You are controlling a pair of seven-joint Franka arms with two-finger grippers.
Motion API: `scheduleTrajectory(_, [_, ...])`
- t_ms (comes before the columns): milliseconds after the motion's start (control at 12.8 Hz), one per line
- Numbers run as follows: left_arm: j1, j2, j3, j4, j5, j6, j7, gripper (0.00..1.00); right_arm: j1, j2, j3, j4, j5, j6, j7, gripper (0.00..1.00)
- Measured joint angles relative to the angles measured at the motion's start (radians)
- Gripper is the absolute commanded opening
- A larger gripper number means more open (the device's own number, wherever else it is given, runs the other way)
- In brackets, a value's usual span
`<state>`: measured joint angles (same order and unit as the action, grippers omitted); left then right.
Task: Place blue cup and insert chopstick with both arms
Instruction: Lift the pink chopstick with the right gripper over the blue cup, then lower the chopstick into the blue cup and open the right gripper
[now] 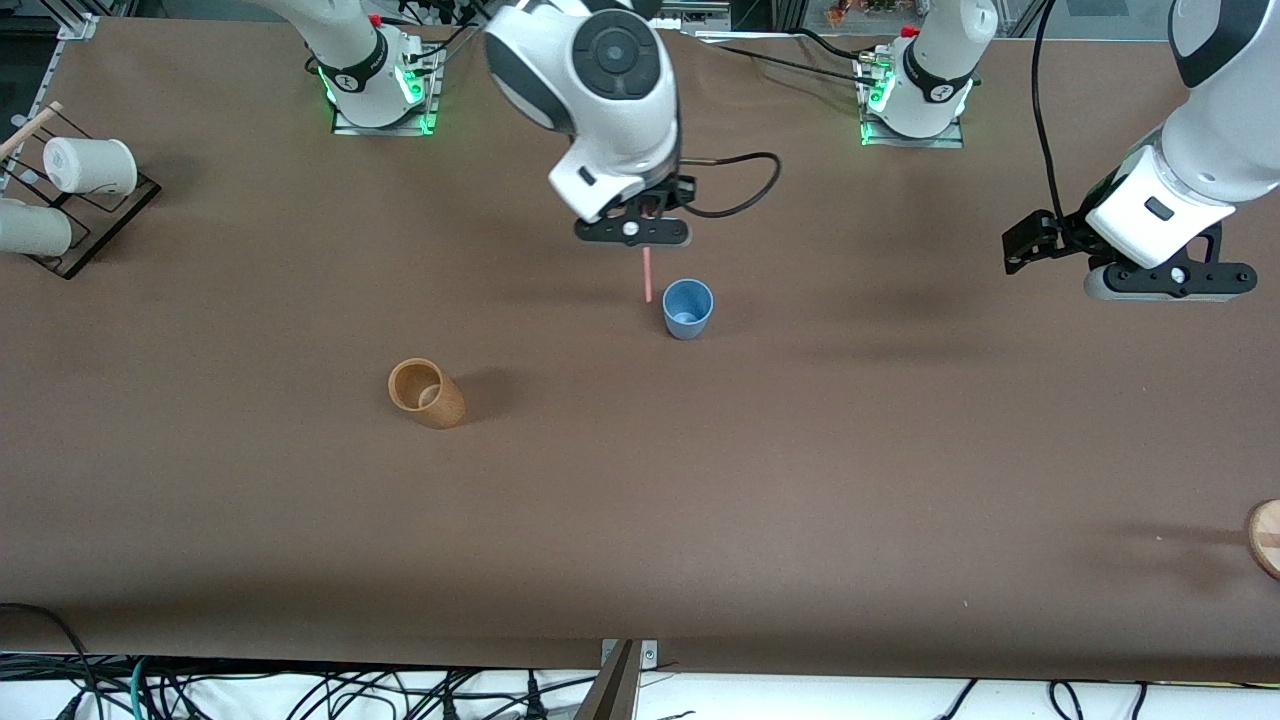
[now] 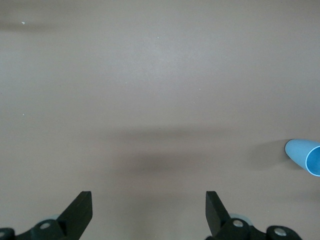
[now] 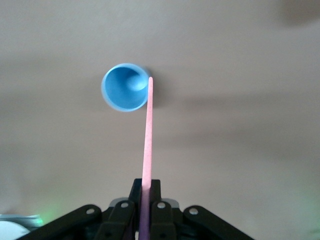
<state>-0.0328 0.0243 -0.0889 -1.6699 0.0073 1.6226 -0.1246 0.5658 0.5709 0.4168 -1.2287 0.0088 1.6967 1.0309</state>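
The robot's right gripper should release the pink chopstick inside the opening of the upright blue cup (image 1: 684, 299) (image 3: 127, 88), so that it leans on the cup's rim.
The blue cup (image 1: 688, 308) stands upright near the table's middle; it also shows in the right wrist view (image 3: 125, 87) and at the edge of the left wrist view (image 2: 306, 156). My right gripper (image 1: 645, 240) is shut on the pink chopstick (image 1: 648, 274), which hangs down with its lower tip just beside the cup's rim, toward the right arm's end. In the right wrist view the chopstick (image 3: 147, 135) runs from the jaws to the cup's rim. My left gripper (image 1: 1030, 250) is open and empty, up over bare table toward the left arm's end (image 2: 149, 207).
A tan wooden cup (image 1: 425, 392) stands upright nearer the front camera, toward the right arm's end. A rack with white cups (image 1: 70, 190) stands at the right arm's end. A round wooden piece (image 1: 1266, 535) sits at the table's edge at the left arm's end.
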Motion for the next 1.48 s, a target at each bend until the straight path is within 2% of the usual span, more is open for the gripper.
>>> scheduleTrajectory(234, [0.0,0.0,0.0,0.0,0.0,0.0,0.0,1.0,0.009,0.013,0.0,-0.015,0.036,0.054,0.06,0.0])
scheduleTrajectory(780, [0.0,0.0,0.0,0.0,0.0,-0.001,0.0,1.0,0.029,0.023,-0.001,-0.136,0.041,0.187,0.107,0.0])
scheduleTrajectory(858, [0.0,0.0,0.0,0.0,0.0,-0.001,0.0,1.0,0.029,0.025,-0.002,-0.15,0.041,0.209,0.107,0.04])
scheduleTrajectory(1092, [0.0,0.0,0.0,0.0,0.0,-0.002,0.001,1.0,0.027,0.041,-0.01,-0.162,0.041,0.262,0.107,1.0])
scheduleTrajectory(1326, [0.0,0.0,0.0,0.0,0.0,-0.002,0.001,1.0,0.003,0.044,-0.022,-0.159,0.038,0.297,0.085,1.0])
scheduleTrajectory(1482, [0.0,0.0,0.0,0.0,0.0,-0.002,0.001,1.0,-0.05,0.011,-0.026,-0.152,0.035,0.285,0.043,1.0])
